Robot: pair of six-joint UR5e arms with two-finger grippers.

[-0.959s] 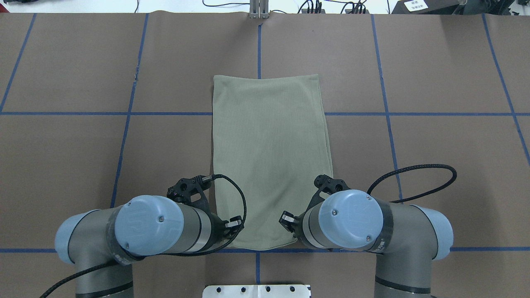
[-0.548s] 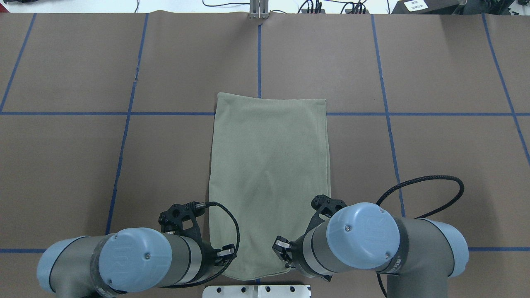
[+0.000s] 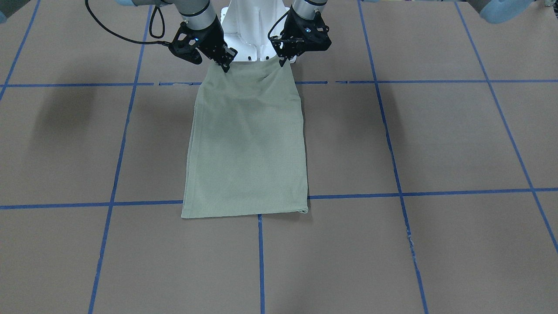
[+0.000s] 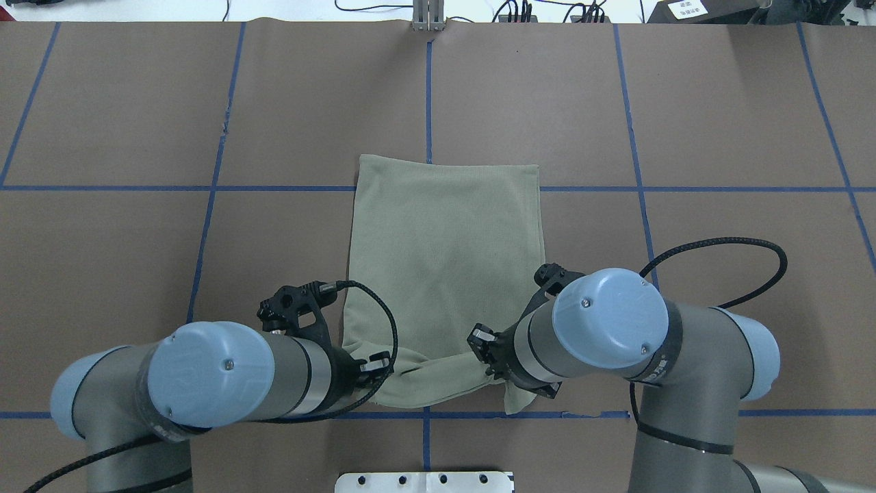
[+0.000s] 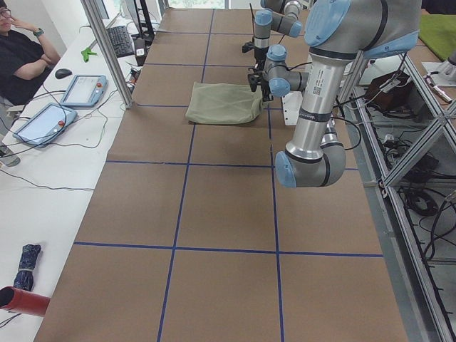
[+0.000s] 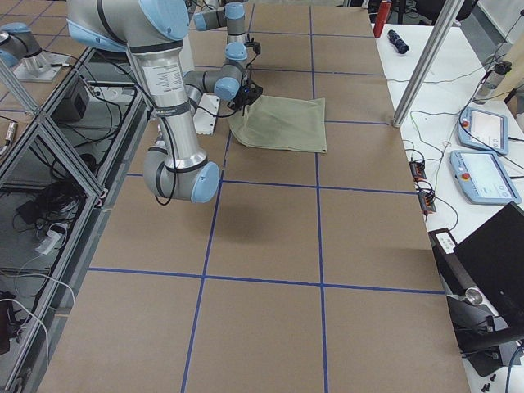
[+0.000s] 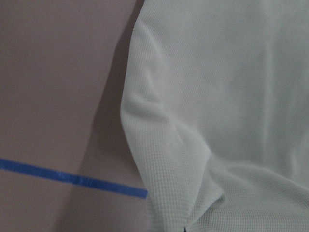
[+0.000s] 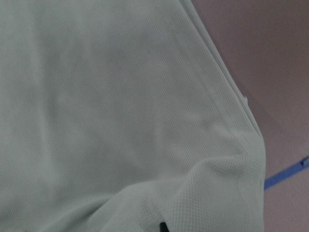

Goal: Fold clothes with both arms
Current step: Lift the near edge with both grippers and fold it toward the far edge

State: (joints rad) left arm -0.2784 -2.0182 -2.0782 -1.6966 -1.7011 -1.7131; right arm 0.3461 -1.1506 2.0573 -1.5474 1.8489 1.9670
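The shirt's near corner, now held up off the table, will be let go by my right gripper on the shirt's flat far corner (image 3: 188, 205) beside the blue tape.
The clothes are one olive-green knit shirt (image 4: 445, 239) folded into a long rectangle on the brown table, also seen in the front view (image 3: 248, 144). Its far end lies flat. The end nearest the robot is held up off the table and sags between the two grippers. My left gripper (image 4: 373, 363) (image 3: 282, 61) is shut on one near corner. My right gripper (image 4: 482, 342) (image 3: 225, 65) is shut on the other. Both wrist views show only close-up green knit (image 7: 217, 96) (image 8: 96, 96) over the brown table.
The white pedestal base (image 4: 424, 481) stands just behind the lifted edge. Blue tape lines (image 4: 205, 226) grid the table. A bench holds control tablets (image 5: 82, 89), cables and a seated person (image 5: 21, 53). These tablets (image 6: 483, 127) lie past the table's far edge.
Both grippers first dragged the shirt toward the robot, then rose and moved forward with its near edge. That edge is now lifted and sagging between them.
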